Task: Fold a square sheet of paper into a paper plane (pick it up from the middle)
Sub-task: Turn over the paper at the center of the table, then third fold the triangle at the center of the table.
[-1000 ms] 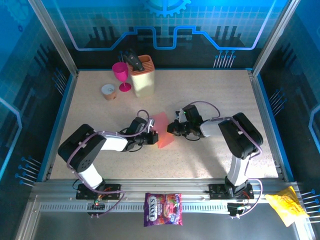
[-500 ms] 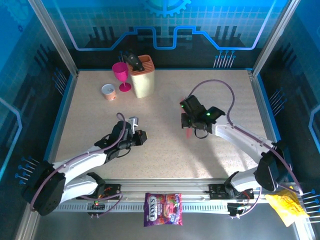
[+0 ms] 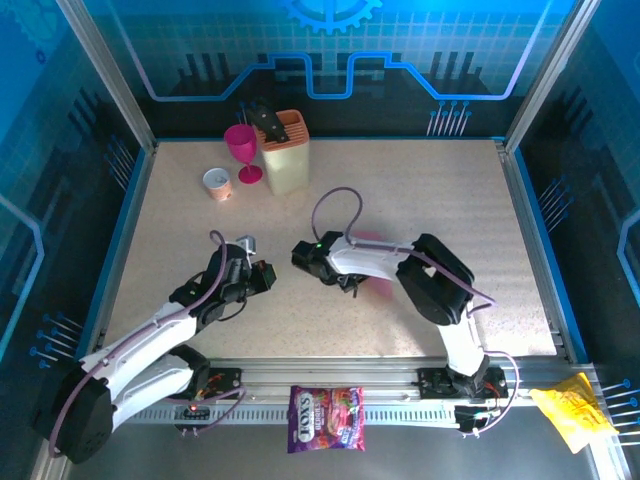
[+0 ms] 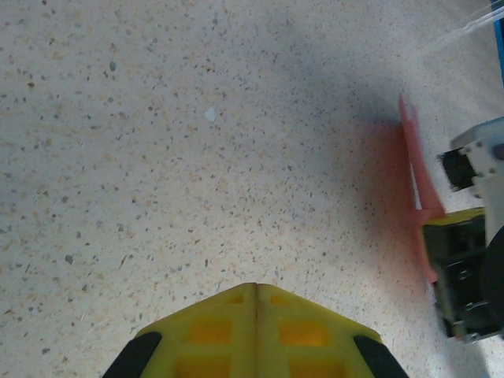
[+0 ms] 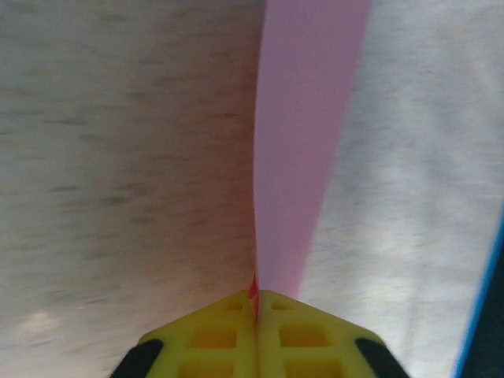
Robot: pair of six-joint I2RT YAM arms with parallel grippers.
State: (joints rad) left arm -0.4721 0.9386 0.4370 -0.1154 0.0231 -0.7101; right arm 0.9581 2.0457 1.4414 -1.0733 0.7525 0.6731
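My right gripper is holding the paper [image 3: 386, 287] up off the table by its edge, so next it should move back toward its own base, lay the paper down flat and open to let it go.
The sheet of paper is a flat pink piece, not yet a paper plane [image 5: 303, 157]. My right gripper [image 5: 257, 293] is shut on its near end, and the paper runs away from the jaws over the table. From above, the paper [image 3: 380, 288] is blurred and partly hidden under the right forearm, near mid-table. My left gripper [image 4: 256, 285] is shut with nothing in it and hovers over bare table [image 4: 197, 157]. From above it sits left of the paper [image 3: 257, 274]. In the left wrist view the paper's edge [image 4: 413, 173] and the right gripper's yellow fingers [image 4: 445, 236] stand at the right.
A beige knife block [image 3: 286, 152], a pink goblet [image 3: 241, 148] and a small cup [image 3: 217, 183] stand at the back left. A purple candy bag [image 3: 327, 418] and a yellow wrapper [image 3: 570, 415] lie on the front rail. Metal posts frame the table.
The left gripper let go of the paper and drew back to the left. The right gripper carried the paper off alone, first to the right, then back towards the middle.
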